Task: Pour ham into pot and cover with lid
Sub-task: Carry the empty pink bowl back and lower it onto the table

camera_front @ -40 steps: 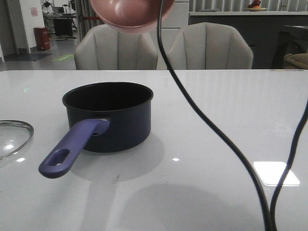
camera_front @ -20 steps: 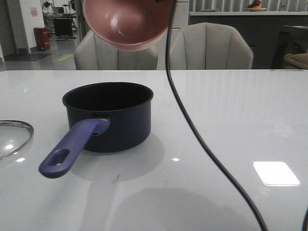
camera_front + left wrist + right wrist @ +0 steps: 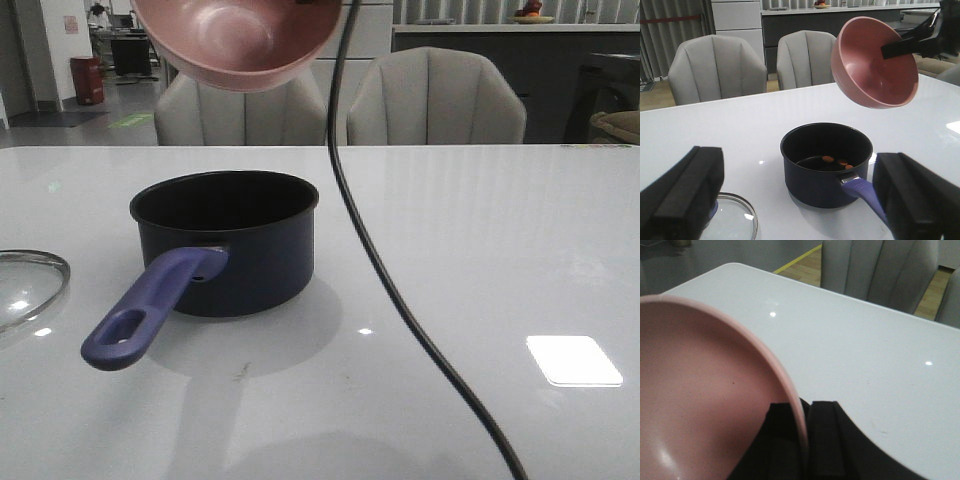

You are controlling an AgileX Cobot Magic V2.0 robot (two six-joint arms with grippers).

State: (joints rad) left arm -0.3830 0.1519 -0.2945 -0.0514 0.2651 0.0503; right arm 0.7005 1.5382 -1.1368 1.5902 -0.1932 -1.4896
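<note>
Next, I let go of the pink bowl with my right gripper on the white table (image 3: 542,318), just behind the bright patch of light.
The dark navy pot (image 3: 225,245) stands on the white table, its blue-purple handle (image 3: 150,310) pointing toward the front left. In the left wrist view a few orange ham pieces (image 3: 837,161) lie on the black floor of the pot (image 3: 826,187). The glass lid (image 3: 25,285) lies flat at the table's left edge, left of the pot, and also shows as the lid (image 3: 735,220). My right gripper (image 3: 807,407) is shut on the rim of a tilted pink bowl (image 3: 235,40), held high above the pot; the bowl (image 3: 875,62) looks empty. My left gripper (image 3: 799,155) is open, holding nothing.
A black cable (image 3: 400,300) hangs down across the front view, right of the pot. Two grey chairs (image 3: 430,95) stand beyond the table's far edge. A bright light patch (image 3: 573,360) reflects on the table at the right.
The pink bowl has shifted left and slightly down, its inside still facing the front camera. The hanging cable has swung left. Pot and lid have not moved.
</note>
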